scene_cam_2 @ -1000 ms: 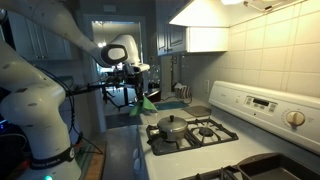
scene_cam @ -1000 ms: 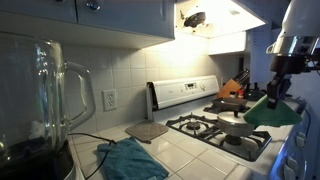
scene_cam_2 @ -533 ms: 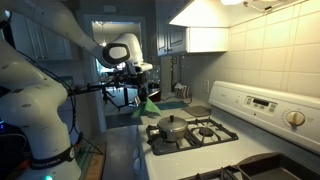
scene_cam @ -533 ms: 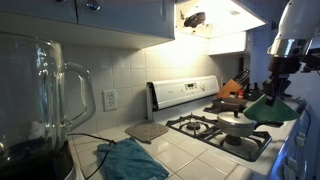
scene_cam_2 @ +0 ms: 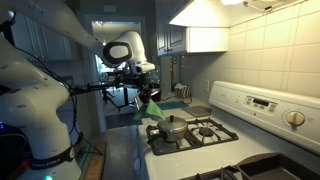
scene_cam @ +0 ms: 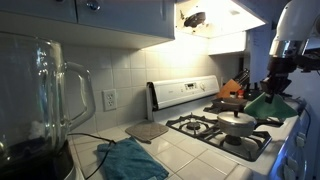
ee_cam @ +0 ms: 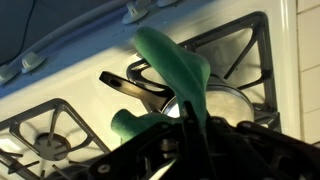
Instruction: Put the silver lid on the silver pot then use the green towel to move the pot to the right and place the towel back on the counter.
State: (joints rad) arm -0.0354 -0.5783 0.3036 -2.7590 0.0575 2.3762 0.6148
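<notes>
The robot's gripper will release the green towel draped over the silver pot's dark handle (scene_cam: 268,124) (ee_cam: 145,92). The towel now dangles just beside the pot.
The green towel (scene_cam: 265,106) hangs bunched from my gripper (scene_cam: 272,92), which is shut on it at the stove's outer edge. In an exterior view the towel (scene_cam_2: 152,108) dangles just beside the silver pot (scene_cam_2: 171,131). The silver lid (scene_cam_2: 172,124) sits on the pot, knob up. The pot (scene_cam: 238,127) with its lid (scene_cam: 238,118) stands on a front burner grate. In the wrist view the towel (ee_cam: 172,68) drapes up from my gripper (ee_cam: 193,128), covering part of the lid (ee_cam: 228,106); the pot's dark handle (ee_cam: 130,86) sticks out to the left.
A teal-blue cloth (scene_cam: 130,160) lies on the white tiled counter (scene_cam: 192,152) beside a grey mat (scene_cam: 148,130). A glass blender jug (scene_cam: 50,95) stands near the camera. A dark pan (scene_cam_2: 200,112) sits on a back burner. A knife block (scene_cam: 232,88) stands behind the stove.
My gripper has carried the green towel a little closer to the lidded pot. The pot and lid have not moved.
</notes>
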